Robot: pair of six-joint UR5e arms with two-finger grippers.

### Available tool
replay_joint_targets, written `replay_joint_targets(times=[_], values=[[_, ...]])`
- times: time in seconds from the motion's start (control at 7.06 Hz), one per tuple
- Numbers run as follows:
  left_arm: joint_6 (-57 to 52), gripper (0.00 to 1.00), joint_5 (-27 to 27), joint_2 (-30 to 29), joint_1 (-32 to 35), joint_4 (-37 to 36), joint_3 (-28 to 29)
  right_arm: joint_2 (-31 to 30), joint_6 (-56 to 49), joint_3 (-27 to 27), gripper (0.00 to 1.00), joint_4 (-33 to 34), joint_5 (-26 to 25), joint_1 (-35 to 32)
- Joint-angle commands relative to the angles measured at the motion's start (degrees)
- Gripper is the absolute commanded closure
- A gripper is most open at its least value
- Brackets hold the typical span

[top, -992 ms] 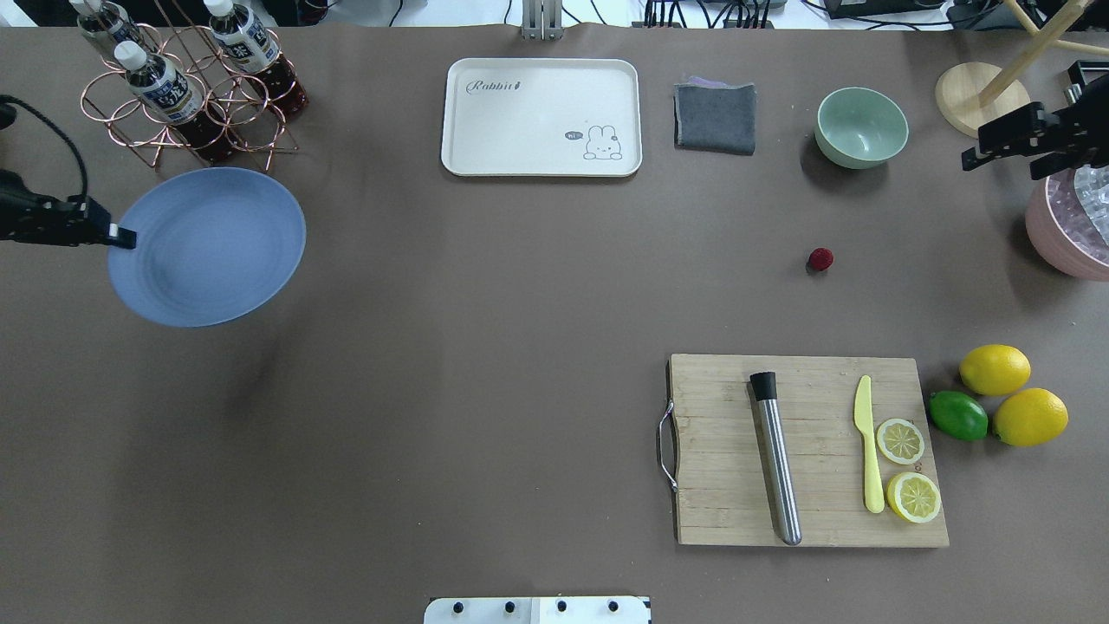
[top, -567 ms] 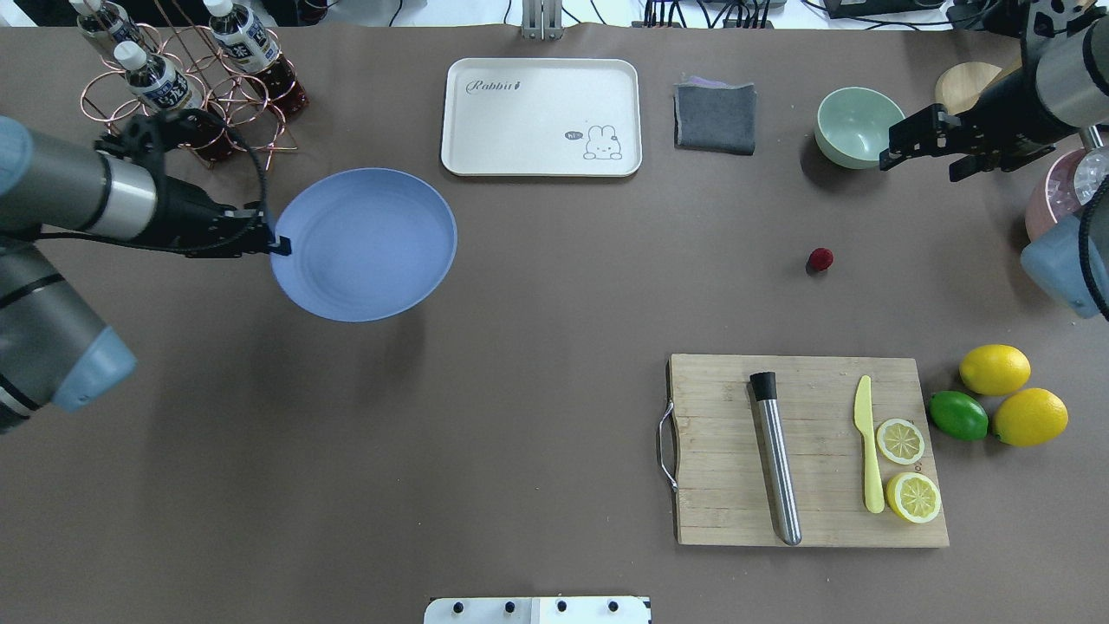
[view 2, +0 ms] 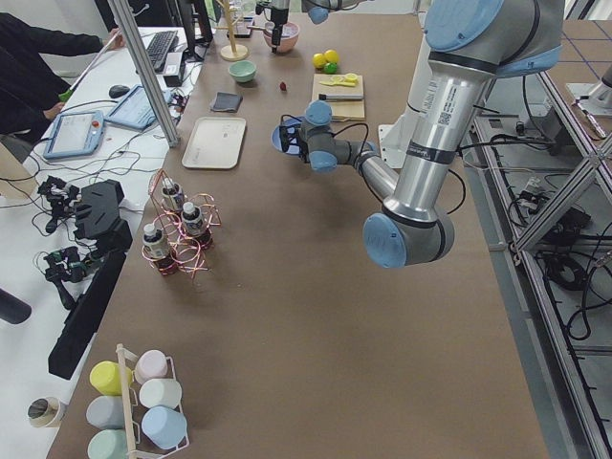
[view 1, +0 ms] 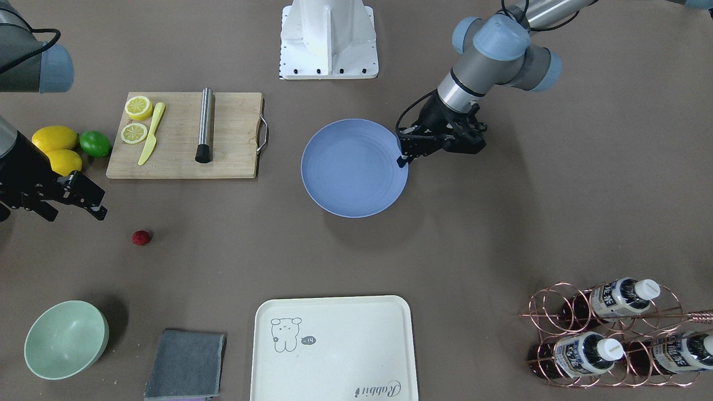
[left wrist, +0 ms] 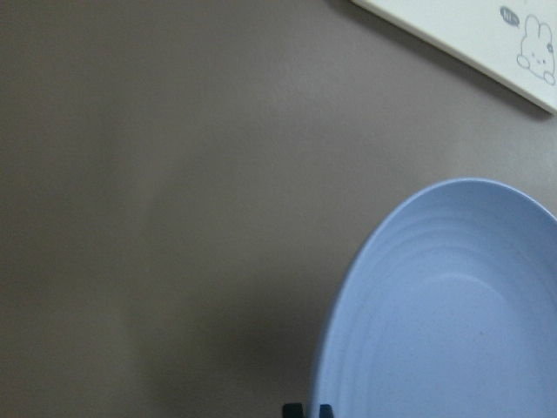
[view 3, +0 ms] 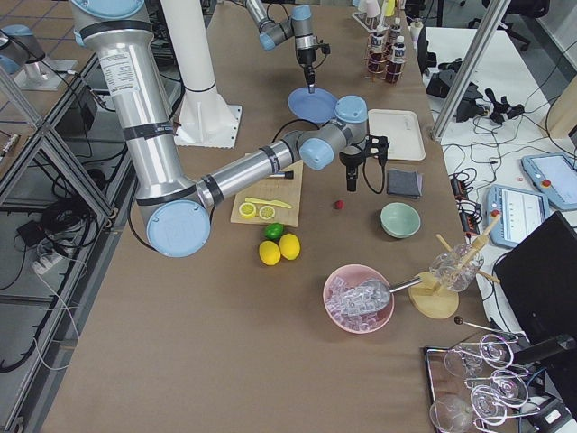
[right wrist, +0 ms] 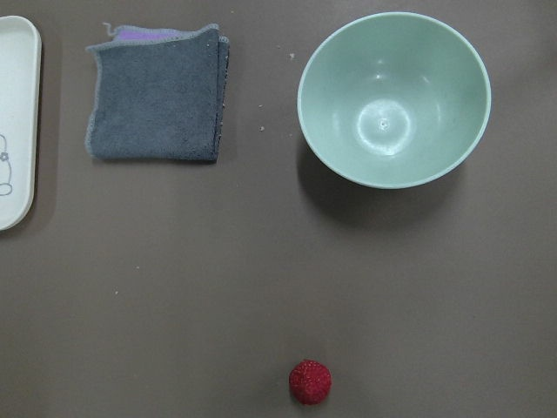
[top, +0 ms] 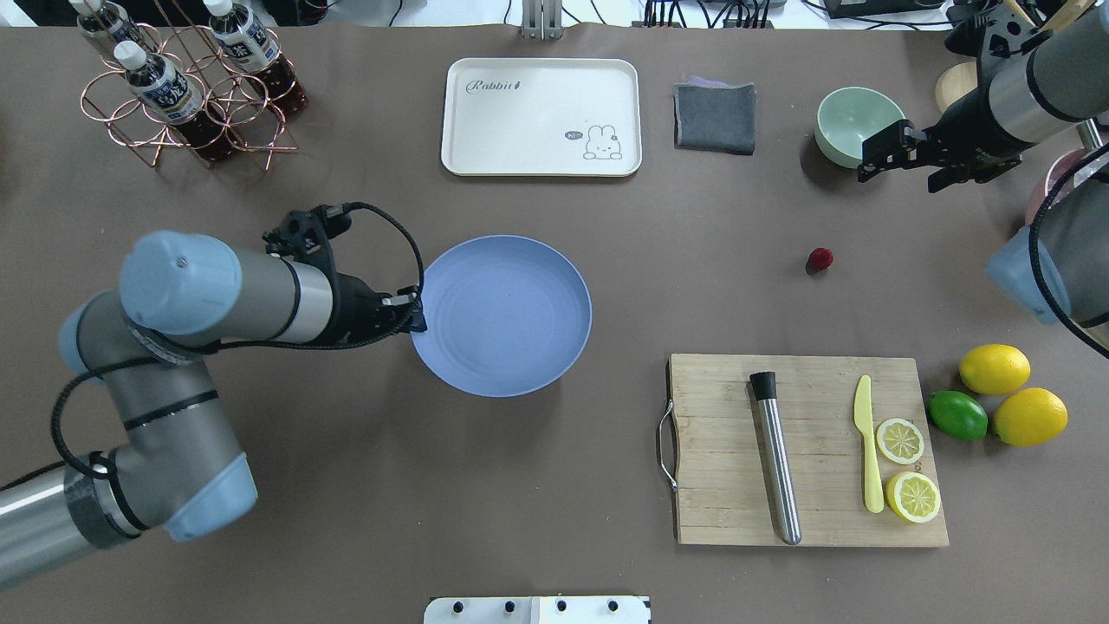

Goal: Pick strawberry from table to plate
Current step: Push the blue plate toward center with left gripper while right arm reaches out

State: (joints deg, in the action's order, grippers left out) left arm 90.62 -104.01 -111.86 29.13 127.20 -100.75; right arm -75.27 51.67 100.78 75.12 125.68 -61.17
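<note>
My right gripper should next close on the sides of the strawberry [view 1: 141,238] [right wrist: 310,382] that is between the cutting board and the mint bowl.
The strawberry [top: 820,258], small and dark red, lies on the brown table [top: 346,520] right of centre; it also shows in the front view [view 1: 141,238] and low in the right wrist view [right wrist: 310,381]. My right gripper [top: 901,179] hovers open and empty beyond it, near the mint bowl, apart from the berry. The blue plate [top: 502,316] hangs just above the table's middle and casts a shadow. My left gripper [top: 418,319] is shut on its left rim. The plate [left wrist: 452,322] fills the lower right of the left wrist view and holds nothing.
A wooden cutting board [top: 719,485] with a metal muddler, a yellow knife and lemon slices lies near right. Two lemons and a lime [top: 957,415] sit beside it. A mint bowl [top: 858,126], grey cloth [top: 715,117], cream tray [top: 541,117] and bottle rack [top: 186,87] line the far side.
My left arm has carried the plate from the far left towards the table's middle. The right gripper has moved left, closer to the mint bowl and the strawberry, which has not moved.
</note>
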Motion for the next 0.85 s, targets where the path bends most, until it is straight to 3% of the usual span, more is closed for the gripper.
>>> replay_joint_targets(times=[0.0, 0.14, 0.71], values=[[2.97, 1.0, 10.09, -3.27, -8.88, -2.48, 0.73, -0.32, 0.01, -0.85, 0.0, -0.06, -0.44, 0.7], [3.16, 1.0, 12.23, -3.97, -10.31, -2.48, 1.95, -0.4, 0.62, -1.03, 0.0, -0.06, -0.53, 1.4], [3.07, 1.0, 12.25, -3.98, -9.62, -2.39, 2.14, 0.21, 1.68, -4.09, 0.0, -0.15, -4.73, 6.93]])
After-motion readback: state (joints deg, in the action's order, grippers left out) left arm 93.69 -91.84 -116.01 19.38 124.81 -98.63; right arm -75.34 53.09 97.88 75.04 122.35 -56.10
